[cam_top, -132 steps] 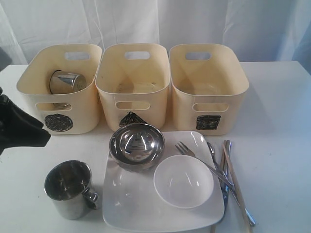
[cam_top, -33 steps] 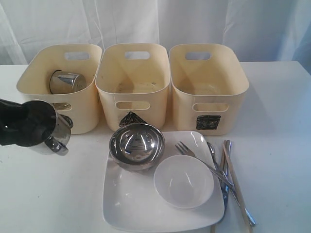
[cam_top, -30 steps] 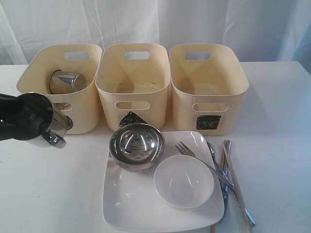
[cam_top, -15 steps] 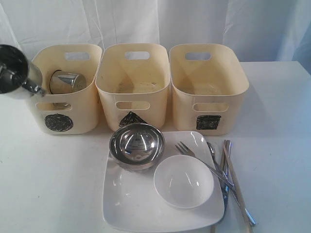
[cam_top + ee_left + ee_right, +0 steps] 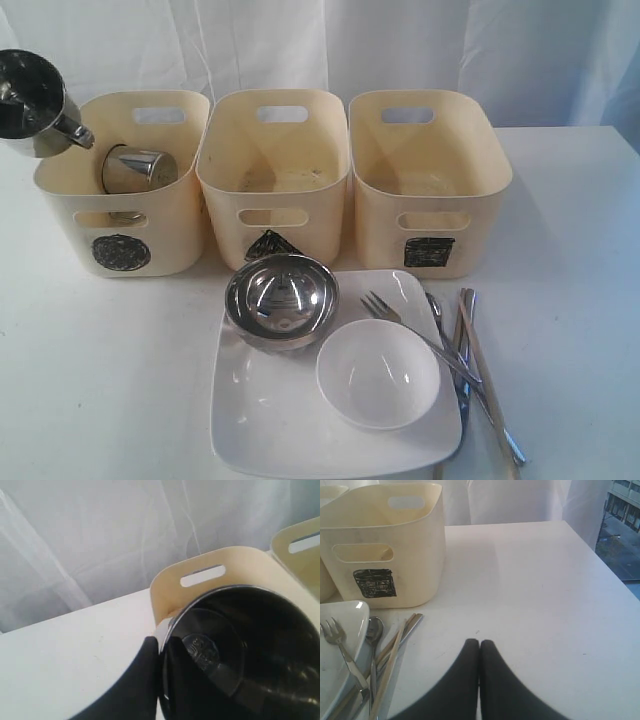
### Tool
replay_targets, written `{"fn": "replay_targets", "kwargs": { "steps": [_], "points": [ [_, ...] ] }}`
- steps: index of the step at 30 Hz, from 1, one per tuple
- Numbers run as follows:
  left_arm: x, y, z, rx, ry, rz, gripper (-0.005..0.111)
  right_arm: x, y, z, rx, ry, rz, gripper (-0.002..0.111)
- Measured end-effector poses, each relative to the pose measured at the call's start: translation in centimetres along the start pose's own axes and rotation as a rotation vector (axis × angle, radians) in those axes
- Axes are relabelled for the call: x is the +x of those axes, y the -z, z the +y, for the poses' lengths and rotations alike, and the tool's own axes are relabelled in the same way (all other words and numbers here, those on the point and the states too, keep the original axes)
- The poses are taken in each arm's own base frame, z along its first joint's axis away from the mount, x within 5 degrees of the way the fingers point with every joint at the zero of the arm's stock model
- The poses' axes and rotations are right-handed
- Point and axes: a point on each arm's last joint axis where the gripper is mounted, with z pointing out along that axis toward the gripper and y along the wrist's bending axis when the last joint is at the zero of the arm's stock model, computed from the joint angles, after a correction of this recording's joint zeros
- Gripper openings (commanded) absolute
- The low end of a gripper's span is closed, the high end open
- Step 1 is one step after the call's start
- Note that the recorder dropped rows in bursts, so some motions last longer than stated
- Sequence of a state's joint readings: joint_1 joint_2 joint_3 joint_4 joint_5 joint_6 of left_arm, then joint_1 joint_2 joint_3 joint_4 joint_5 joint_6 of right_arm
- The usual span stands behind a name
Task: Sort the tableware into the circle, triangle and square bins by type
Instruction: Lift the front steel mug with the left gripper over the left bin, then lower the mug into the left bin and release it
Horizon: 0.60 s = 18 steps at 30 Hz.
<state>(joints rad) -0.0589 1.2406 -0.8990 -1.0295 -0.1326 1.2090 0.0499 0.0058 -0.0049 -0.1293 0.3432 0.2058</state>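
I need to release the steel mug from my left gripper in the circle bin, between the lying mug and the bin's front side (image 5: 124, 203).
A steel mug (image 5: 30, 100) hangs tilted in the air over the left rim of the circle bin (image 5: 60, 215). My left gripper (image 5: 162, 650) is shut on the mug (image 5: 240, 655), one finger outside the wall and one inside. A second steel mug (image 5: 135, 170) lies on its side in that bin. The triangle bin (image 5: 272, 190) and square bin (image 5: 430, 200) hold no tableware. On the square white plate (image 5: 270, 420) sit the steel bowl (image 5: 281, 298) and small white bowl (image 5: 378, 372). Cutlery (image 5: 455, 350) and chopsticks (image 5: 485, 380) lie to its right. My right gripper (image 5: 479, 644) is shut on nothing, above the table.
White curtain hangs behind the three bins. In the right wrist view the square bin (image 5: 385, 545) stands ahead, with a fork (image 5: 337, 645), spoon (image 5: 374, 630) and chopsticks (image 5: 390, 660) beside the plate's corner (image 5: 335, 625). White tabletop stretches to the right edge.
The mug has been lifted from low in front of the circle bin to above its left rim, and in the last half second it moved almost straight up.
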Motion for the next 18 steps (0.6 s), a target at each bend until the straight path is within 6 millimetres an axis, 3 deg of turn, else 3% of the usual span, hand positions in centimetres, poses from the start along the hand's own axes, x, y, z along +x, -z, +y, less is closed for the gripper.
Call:
{"fn": "replay_targets", "kwargs": {
  "steps": [18],
  "points": [
    [2.1,-7.6,0.0,0.021,0.037,0.135,0.0,0.0,0.0,0.0,0.0,0.0,0.0,0.0]
  ]
}}
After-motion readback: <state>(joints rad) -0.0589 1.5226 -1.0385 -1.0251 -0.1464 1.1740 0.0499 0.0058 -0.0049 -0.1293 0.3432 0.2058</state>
